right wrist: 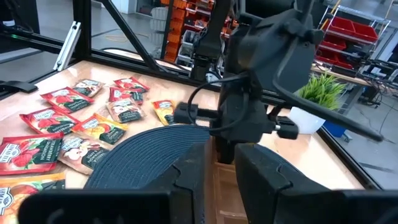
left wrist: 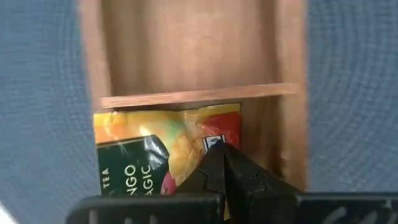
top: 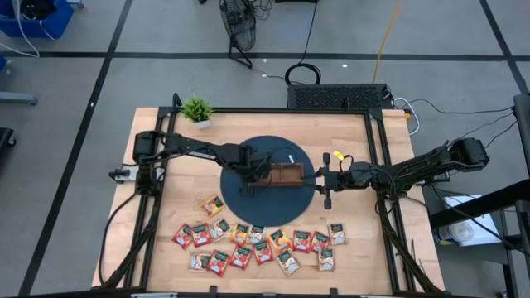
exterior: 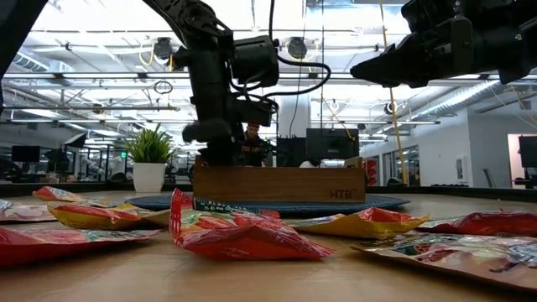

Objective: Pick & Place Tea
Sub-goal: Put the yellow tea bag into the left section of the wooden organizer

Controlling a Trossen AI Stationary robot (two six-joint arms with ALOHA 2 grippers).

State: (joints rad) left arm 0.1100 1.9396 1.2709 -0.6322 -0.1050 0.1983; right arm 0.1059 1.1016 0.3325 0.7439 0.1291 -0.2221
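Observation:
Next, I should lift my empty left gripper off the yellow-and-red tea sachet, which already lies against the far side of the tray's end section (top: 254, 166) (left wrist: 142, 186) nearest the plant.
The brown wooden tray (top: 288, 175) lies on a round blue mat (top: 269, 149) at the table's middle. My left gripper (left wrist: 224, 163) points steeply down into the tray's left end compartment and is shut and empty over a yellow-and-red tea sachet (left wrist: 155, 155). My right gripper (top: 319, 178) hovers level above the tray's right end, its fingers (right wrist: 186, 177) apart with nothing between them. Many more tea sachets (top: 257, 240) lie flat in rows near the table's front edge. My left gripper has nothing between its two shut fingers, whose tips are at the red part of the sachet (left wrist: 214, 142). The fingers come from above, slanting down. The sachet lies below them in the compartment, with its printed face showing, beside the wooden divider (left wrist: 193, 96).
A small potted plant (top: 197, 110) stands at the table's far left. One sachet (top: 213, 204) lies apart, just off the mat's near left. The tray's middle compartment (left wrist: 186, 43) shows bare wood. Metal frame rails (top: 374, 149) run along the table's sides.

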